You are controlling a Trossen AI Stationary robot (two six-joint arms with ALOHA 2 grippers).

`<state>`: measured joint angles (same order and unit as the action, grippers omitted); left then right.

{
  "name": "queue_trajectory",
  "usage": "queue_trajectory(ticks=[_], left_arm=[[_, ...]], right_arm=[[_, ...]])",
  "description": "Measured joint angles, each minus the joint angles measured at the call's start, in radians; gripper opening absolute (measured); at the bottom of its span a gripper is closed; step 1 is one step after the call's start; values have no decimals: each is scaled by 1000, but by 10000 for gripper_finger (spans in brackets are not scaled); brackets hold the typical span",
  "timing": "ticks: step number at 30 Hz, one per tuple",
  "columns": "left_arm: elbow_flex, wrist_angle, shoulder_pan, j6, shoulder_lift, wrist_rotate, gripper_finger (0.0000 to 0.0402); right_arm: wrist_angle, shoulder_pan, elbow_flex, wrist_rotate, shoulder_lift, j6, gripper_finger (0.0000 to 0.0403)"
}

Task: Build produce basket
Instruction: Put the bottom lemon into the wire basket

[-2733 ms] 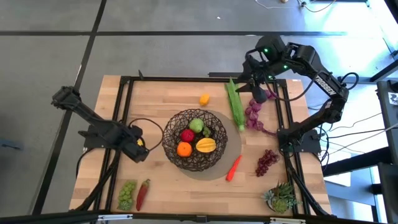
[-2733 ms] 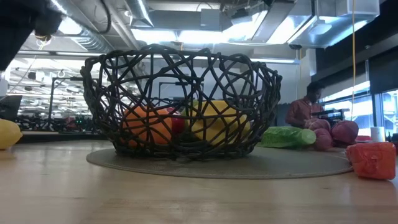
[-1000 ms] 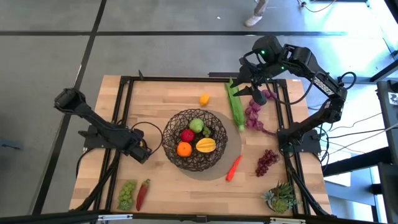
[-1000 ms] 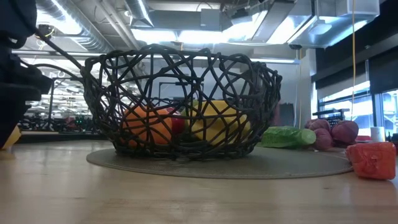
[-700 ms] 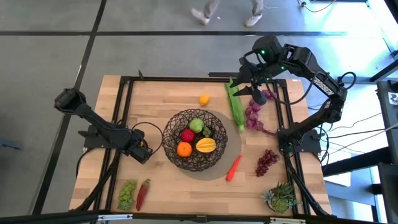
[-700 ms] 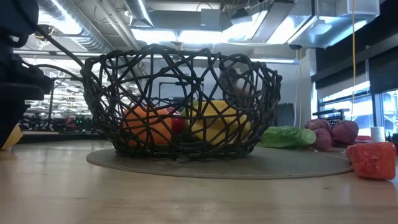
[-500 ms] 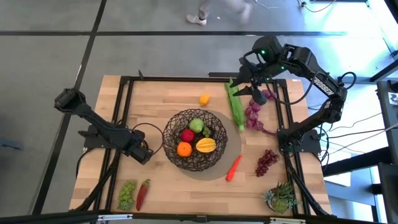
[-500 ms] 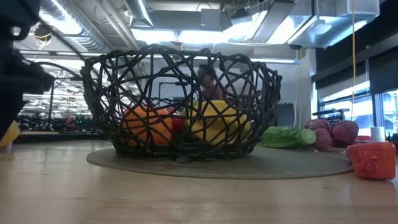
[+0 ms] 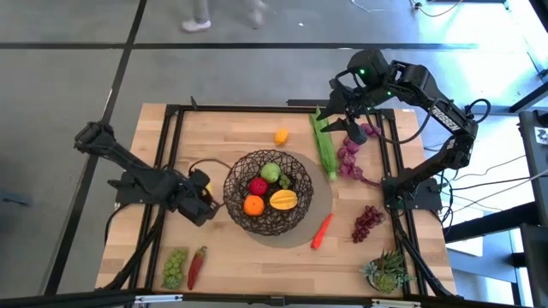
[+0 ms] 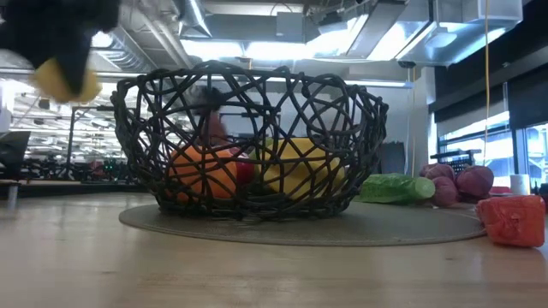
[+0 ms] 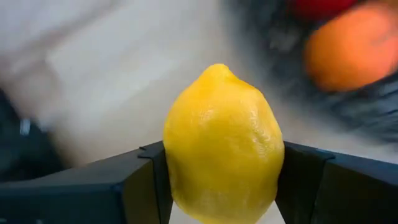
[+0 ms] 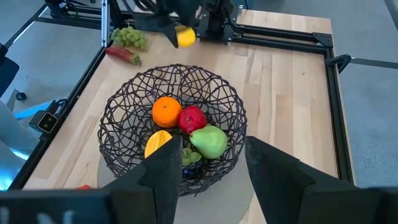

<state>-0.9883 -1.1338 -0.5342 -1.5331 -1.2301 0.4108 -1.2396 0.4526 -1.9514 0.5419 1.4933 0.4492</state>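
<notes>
My left gripper is going to release the lemon in the wire-mesh basket [image 9: 239, 194] [image 11: 283, 59], next to the orange and the red apple.
The dark wire-mesh basket [image 9: 268, 193] stands on a grey round mat [image 9: 318, 214] at the table's middle. It holds an orange [image 12: 166, 112], a red apple [image 12: 192, 118], a green pear [image 12: 209, 140] and a yellow star fruit [image 12: 157, 144]. My left gripper [image 9: 202, 192] is shut on a yellow lemon [image 11: 221, 143] just left of the basket, raised above the table; the lemon also shows in the low view [image 10: 68, 77]. My right gripper [image 9: 349, 125] is open and empty, high over the table's far right part. My left gripper pinches the lemon's two opposite sides [image 11: 177, 163] between its two fingers [image 11: 140, 183], around the lemon's middle. The fingers come from the table's left. The lemon's pointed end [image 11: 216, 67] faces away from the wrist. The lemon is lifted clear of the table.
A small orange [image 9: 281, 136] lies at the far middle; a long green stalk [image 9: 323, 144] and purple produce [image 9: 348, 159] lie at the far right. A carrot [image 9: 321, 230] and purple grapes [image 9: 367, 222] lie near right, green grapes [image 9: 175, 266] and a red chilli [image 9: 197, 267] near left, a succulent [image 9: 387, 272] at the near right corner.
My left gripper has risen from the table with the lemon and gone toward the basket. The lemon, low by the table a second ago, is now lifted clear at about the height of the basket's rim.
</notes>
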Motion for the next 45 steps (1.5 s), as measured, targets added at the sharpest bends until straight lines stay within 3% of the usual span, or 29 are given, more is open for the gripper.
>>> queue_trajectory(ticks=[4,8,15,20,28,38,45], left_arm=[[-99,18,73,120,0,46,176],[-117,132,180,218,0,47,176],[-117,332,347,381,-44,-62,176],[-117,379,421,390,-96,-147,176],[-116,419,473,399,-199,-294,177],[-117,416,500,453,-309,-379,178],[-116,411,500,470,-355,-380,188]], right_arm=[[0,0,0,0,0,0,177],[1,0,0,0,0,0,177],[2,0,0,0,0,0,177],[2,0,0,0,0,0,177],[3,0,0,0,0,0,177],[7,0,0,0,0,0,177],[7,0,0,0,0,0,177]])
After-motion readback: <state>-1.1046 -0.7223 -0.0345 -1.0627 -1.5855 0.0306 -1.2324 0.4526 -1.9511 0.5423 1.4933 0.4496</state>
